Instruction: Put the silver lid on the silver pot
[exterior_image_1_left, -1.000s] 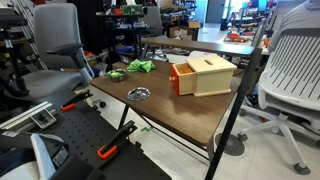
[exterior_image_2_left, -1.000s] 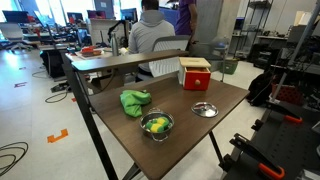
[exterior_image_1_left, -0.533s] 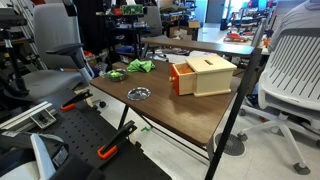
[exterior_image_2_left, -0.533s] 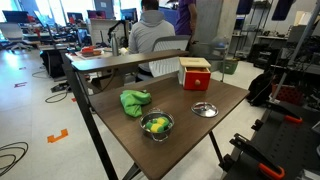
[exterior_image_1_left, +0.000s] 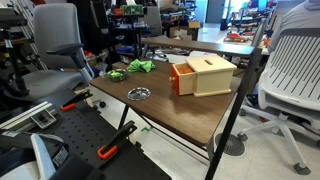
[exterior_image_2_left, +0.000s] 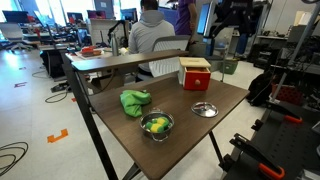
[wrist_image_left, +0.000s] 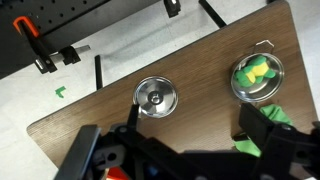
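Note:
Next, my gripper needs to go to the silver lid's center knob (exterior_image_1_left: 139, 92) (wrist_image_left: 156, 98) and close there, because the lid must go onto the silver pot.
The silver lid (exterior_image_1_left: 139, 93) (exterior_image_2_left: 203, 109) lies flat on the brown table near its front edge. In the wrist view the lid (wrist_image_left: 157, 97) lies just beyond one fingertip. The silver pot (exterior_image_2_left: 156, 125) (wrist_image_left: 257, 77) stands apart from the lid and holds a yellow-green object. In an exterior view the pot (exterior_image_1_left: 117, 74) shows only as a small green-filled bowl. My gripper (wrist_image_left: 197, 125) is open and empty, well above the table, with the lid and pot below it. It shows dark at the top of an exterior view (exterior_image_2_left: 235, 15).
A tan and orange wooden box (exterior_image_1_left: 203, 75) (exterior_image_2_left: 195, 73) stands at the back of the table (exterior_image_1_left: 190, 110). A green cloth (exterior_image_1_left: 140, 66) (exterior_image_2_left: 134, 101) lies next to the pot. Office chairs, clamps and black frame bars surround the table.
The gripper has come into an exterior view at the top right, where it was absent before. Lid, pot, cloth and box have not moved.

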